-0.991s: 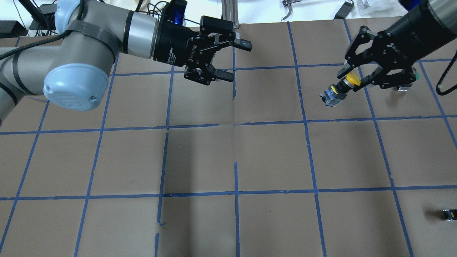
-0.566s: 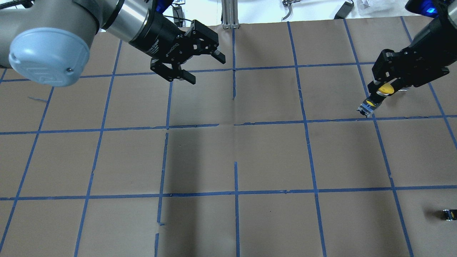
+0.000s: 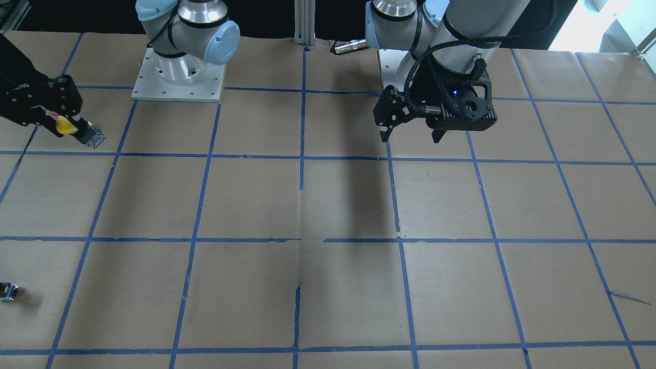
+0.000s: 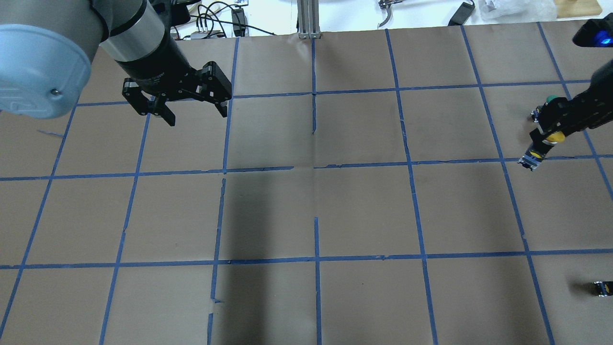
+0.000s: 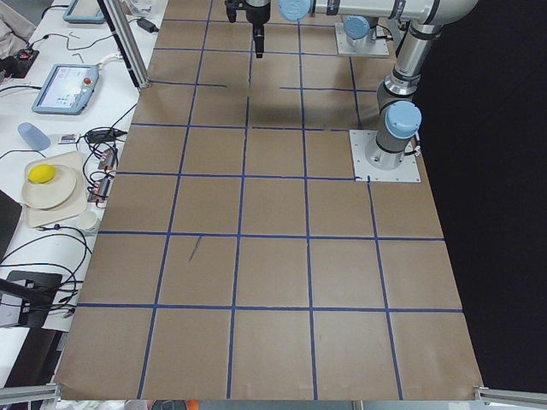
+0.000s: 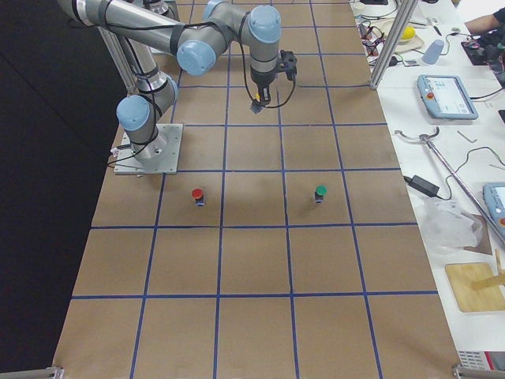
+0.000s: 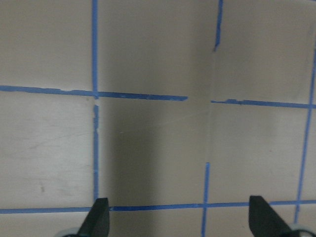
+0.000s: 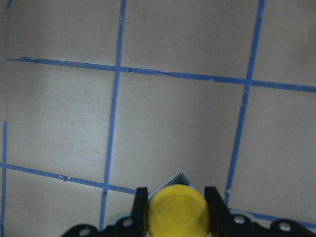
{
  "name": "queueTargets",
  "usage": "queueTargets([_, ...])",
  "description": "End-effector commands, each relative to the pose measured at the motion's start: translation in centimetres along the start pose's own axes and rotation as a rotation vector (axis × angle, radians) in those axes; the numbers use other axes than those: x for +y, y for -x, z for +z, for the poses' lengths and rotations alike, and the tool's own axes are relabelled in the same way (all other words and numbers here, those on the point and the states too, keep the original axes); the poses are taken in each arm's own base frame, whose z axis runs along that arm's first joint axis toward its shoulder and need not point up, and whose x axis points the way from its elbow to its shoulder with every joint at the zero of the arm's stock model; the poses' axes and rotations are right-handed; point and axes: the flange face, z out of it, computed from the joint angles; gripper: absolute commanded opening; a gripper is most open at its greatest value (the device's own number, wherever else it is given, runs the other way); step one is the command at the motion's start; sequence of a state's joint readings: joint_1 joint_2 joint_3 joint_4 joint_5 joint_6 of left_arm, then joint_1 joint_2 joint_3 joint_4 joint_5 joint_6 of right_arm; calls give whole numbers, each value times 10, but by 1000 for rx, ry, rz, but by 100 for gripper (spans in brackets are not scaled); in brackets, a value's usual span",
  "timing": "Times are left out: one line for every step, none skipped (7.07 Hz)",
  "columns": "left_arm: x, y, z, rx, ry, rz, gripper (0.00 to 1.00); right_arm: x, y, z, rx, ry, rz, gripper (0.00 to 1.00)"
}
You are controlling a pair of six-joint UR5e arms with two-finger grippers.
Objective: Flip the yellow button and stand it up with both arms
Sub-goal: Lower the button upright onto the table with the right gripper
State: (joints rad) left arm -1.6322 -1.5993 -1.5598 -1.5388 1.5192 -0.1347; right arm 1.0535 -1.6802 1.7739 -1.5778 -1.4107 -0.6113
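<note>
The yellow button, now held high over the table, will be put down by my right gripper on the brown square (image 3: 49,202) (image 8: 306,141) between the red-capped button and the black-grey part.
My right gripper (image 4: 550,136) is shut on the yellow button (image 4: 540,149) at the table's far right. It holds the button by its yellow cap, and the grey base hangs down, tilted, high over the table. The base does not touch the table. In the right wrist view the cap (image 8: 177,213) sits between the two fingers (image 8: 141,207). In the front-facing view the button (image 3: 82,132) is at the left edge, in the right gripper (image 3: 60,122). My left gripper (image 4: 195,114) is open and empty and points down over the table's left part (image 3: 411,137) (image 7: 180,222).
A green-capped button (image 6: 319,193) and a red-capped button (image 6: 197,195) stand on the paper near the right arm. The red-capped button is at the front right. Blue tape lines grid the brown table (image 4: 364,211).
My right gripper has carried the yellow button to the right. My left gripper has swung left and turned to point down, still open.
</note>
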Motion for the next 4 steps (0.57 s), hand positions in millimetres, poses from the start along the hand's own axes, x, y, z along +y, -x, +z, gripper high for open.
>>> queueTargets([3, 7, 0, -60, -7, 74, 100, 26, -73, 17, 93, -15, 201, 21])
queueTargets([5, 8, 0, -67, -8, 113, 100, 28, -88, 33, 149, -44, 228, 21])
queueTargets([5, 8, 0, -65, -11, 104, 100, 31, -93, 51, 181, -33, 279, 21])
queueTargets([4, 8, -1, -62, -22, 89, 100, 30, -96, 55, 198, -61, 331, 22])
